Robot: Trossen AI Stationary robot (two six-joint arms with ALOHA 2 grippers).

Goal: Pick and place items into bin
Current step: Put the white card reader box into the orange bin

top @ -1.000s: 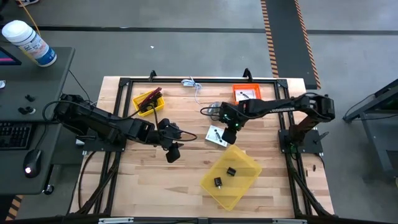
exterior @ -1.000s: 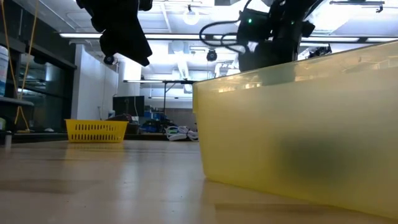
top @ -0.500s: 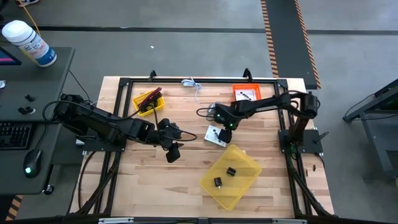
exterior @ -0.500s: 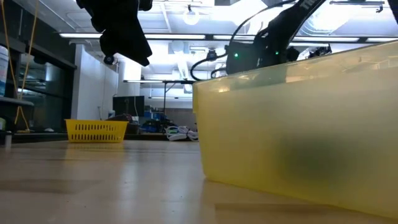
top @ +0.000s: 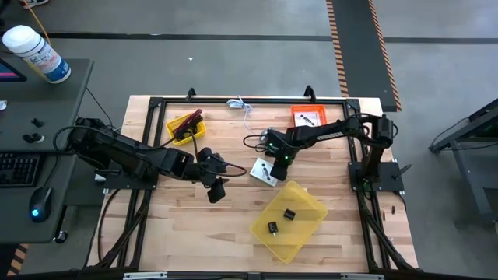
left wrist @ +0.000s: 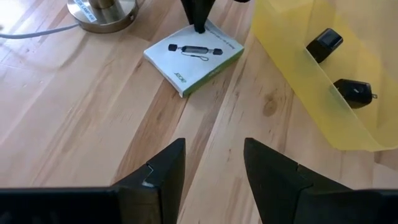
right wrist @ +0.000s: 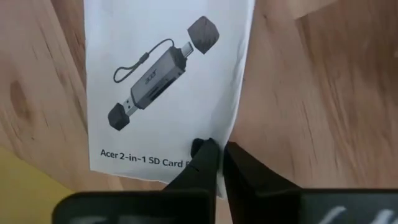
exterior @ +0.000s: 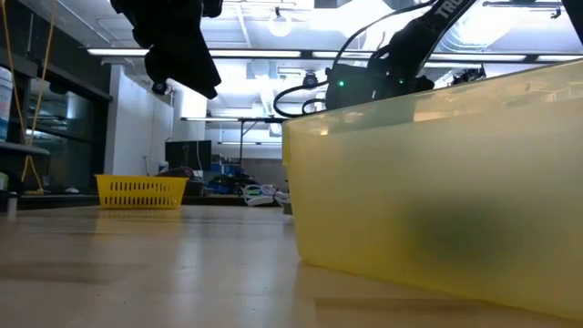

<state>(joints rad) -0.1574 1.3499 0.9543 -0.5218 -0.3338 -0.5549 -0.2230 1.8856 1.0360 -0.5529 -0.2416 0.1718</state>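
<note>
My right gripper will let go of the white card box on top of the white card in the orange tray [top: 313,111].
A white card box [top: 263,172] printed with a dark card reader lies flat on the table, just beyond the yellow bin [top: 289,220]. It also shows in the left wrist view [left wrist: 193,55] and the right wrist view [right wrist: 165,87]. My right gripper [top: 277,162] is shut, its tips pinching the box. Two tiny black cubes [top: 289,214] [top: 273,228] lie in the bin. My left gripper [left wrist: 211,168] is open and empty, above the table left of the box [top: 217,191]. A maroon stick [top: 187,122] lies in a small yellow basket. Another white card [top: 309,118] lies in an orange tray. My right gripper holds the box pinched between its fingertips [right wrist: 206,151], right at one long edge [right wrist: 231,134]. The fingers come from above, pointing down [left wrist: 198,15]. The box lies flat on the table.
A silver metal dome [left wrist: 102,9] stands on the table beside the box. A thin white-blue cord [top: 243,105] lies at the far edge. The small yellow basket [top: 187,128] is at the far left and the orange tray [top: 299,111] at the far right. A black frame rims the table.
My right gripper has come down and holds the white box between its tips. The box has slid a little toward the left along the table and stays flat.
</note>
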